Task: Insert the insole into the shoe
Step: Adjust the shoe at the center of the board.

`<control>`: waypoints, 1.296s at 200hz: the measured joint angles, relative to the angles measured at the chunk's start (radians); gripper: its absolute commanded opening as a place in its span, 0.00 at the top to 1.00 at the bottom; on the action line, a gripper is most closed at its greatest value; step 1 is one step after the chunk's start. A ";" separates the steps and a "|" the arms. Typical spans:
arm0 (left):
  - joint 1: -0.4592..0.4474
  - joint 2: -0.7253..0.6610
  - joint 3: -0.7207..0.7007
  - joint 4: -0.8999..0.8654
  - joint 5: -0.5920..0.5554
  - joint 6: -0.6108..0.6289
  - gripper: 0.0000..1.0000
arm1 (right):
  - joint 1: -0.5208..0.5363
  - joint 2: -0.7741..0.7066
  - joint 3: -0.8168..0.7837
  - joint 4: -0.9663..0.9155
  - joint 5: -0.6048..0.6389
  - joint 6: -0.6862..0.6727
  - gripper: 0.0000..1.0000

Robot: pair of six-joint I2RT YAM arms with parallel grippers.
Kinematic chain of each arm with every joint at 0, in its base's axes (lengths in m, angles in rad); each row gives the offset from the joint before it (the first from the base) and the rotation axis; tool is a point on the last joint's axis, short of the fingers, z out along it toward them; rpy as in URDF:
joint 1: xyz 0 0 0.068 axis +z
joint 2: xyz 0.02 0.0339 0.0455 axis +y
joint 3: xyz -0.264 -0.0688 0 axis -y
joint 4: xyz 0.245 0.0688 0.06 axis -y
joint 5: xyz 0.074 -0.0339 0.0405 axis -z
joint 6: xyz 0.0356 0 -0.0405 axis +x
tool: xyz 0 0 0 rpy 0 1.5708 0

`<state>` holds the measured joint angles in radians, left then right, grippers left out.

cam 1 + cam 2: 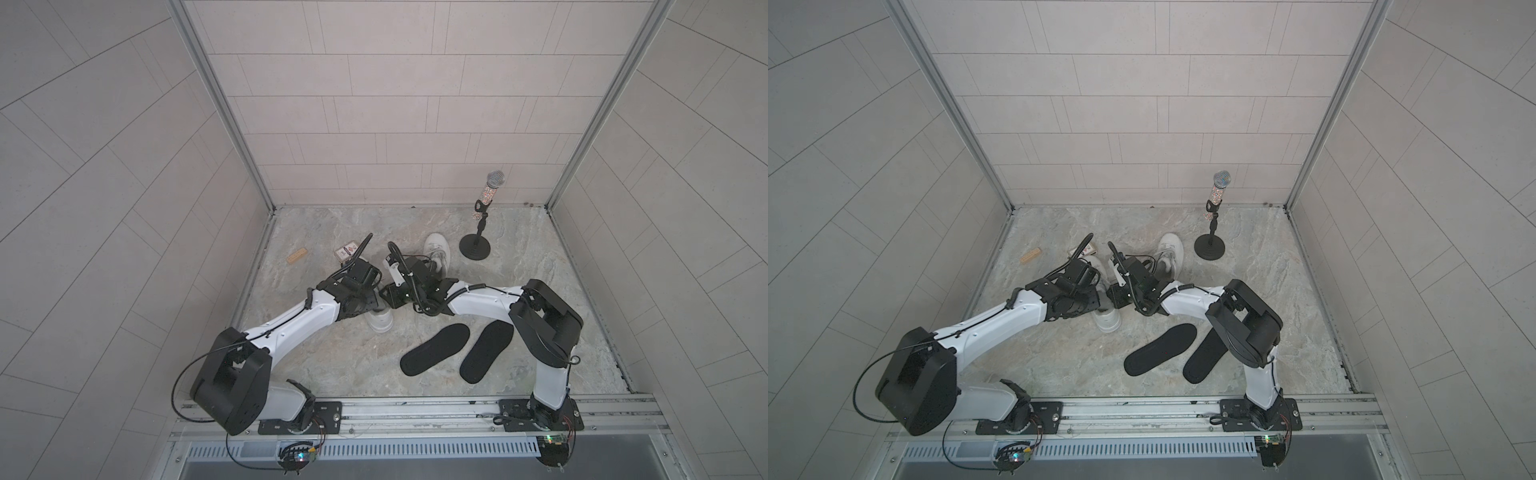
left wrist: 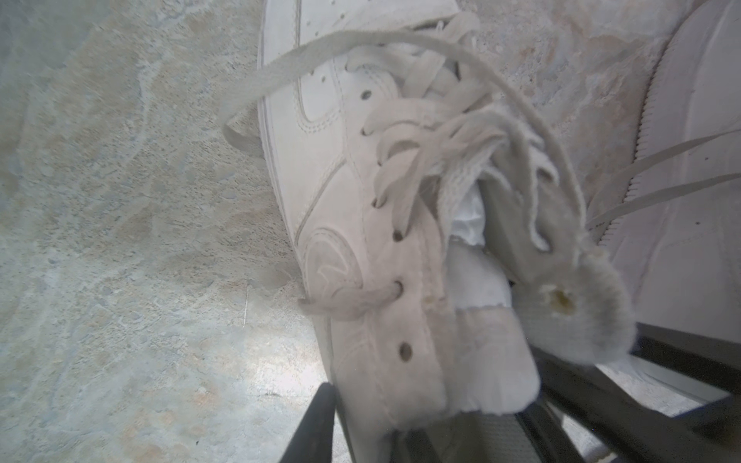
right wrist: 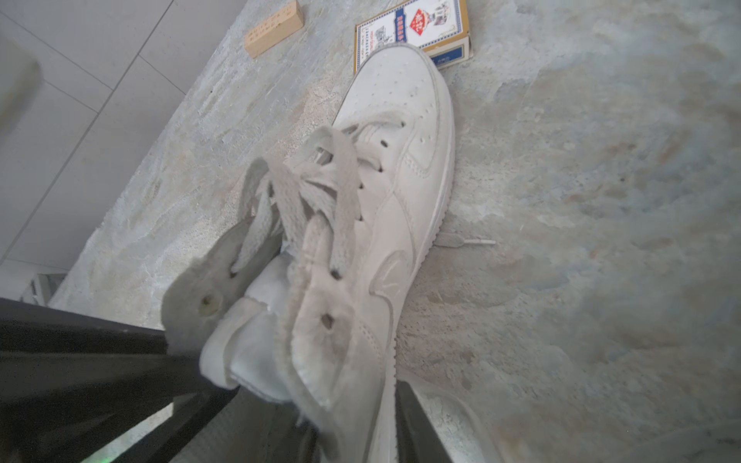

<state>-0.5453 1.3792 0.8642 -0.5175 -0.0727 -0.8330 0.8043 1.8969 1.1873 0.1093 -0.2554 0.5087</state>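
Observation:
The shoe's tongue (image 2: pixel 494 358) hangs into the shoe's opening while my left gripper holds the shoe's side. Next, my left gripper should move to the left, away from the tongue, while my right gripper stays at the shoe's other side.
A white shoe (image 1: pixel 380 322) (image 1: pixel 1108 320) lies under both wrists at the middle of the table, laces loose. In the left wrist view the side wall of this shoe (image 2: pixel 341 200) fills my left gripper (image 2: pixel 369 417), which is shut on it, one black finger outside and one inside the collar. In the right wrist view my right gripper (image 3: pixel 353 405) straddles the opposite wall of the shoe (image 3: pixel 401 160); I cannot tell if it presses. One black insole (image 1: pixel 434 349) (image 1: pixel 1160 350) lies flat beside another insole (image 1: pixel 486 351) (image 1: pixel 1204 357), near the right arm, untouched.
A second white shoe (image 1: pixel 437 249) (image 1: pixel 1170 249) lies behind the right wrist. A microphone stand (image 1: pixel 475 248) is at the back right. A card box (image 1: pixel 345 251) (image 3: pixel 413 28) touches the held shoe's toe, and a wooden block (image 1: pixel 296 255) lies near the left wall.

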 measured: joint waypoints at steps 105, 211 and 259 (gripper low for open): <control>0.065 0.074 0.050 -0.029 0.004 0.052 0.73 | 0.002 0.007 -0.026 0.071 0.013 0.004 1.00; 0.084 -0.142 -0.190 0.161 0.089 -0.007 0.92 | -0.060 -0.004 -0.083 0.138 -0.172 0.039 1.00; 0.082 -0.183 -0.213 0.143 0.083 -0.055 0.88 | -0.071 -0.004 -0.095 0.145 -0.216 0.060 1.00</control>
<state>-0.4629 1.1965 0.6514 -0.3744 0.0105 -0.8875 0.7330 1.8927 1.0920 0.2543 -0.4717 0.5682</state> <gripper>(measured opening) 0.108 0.080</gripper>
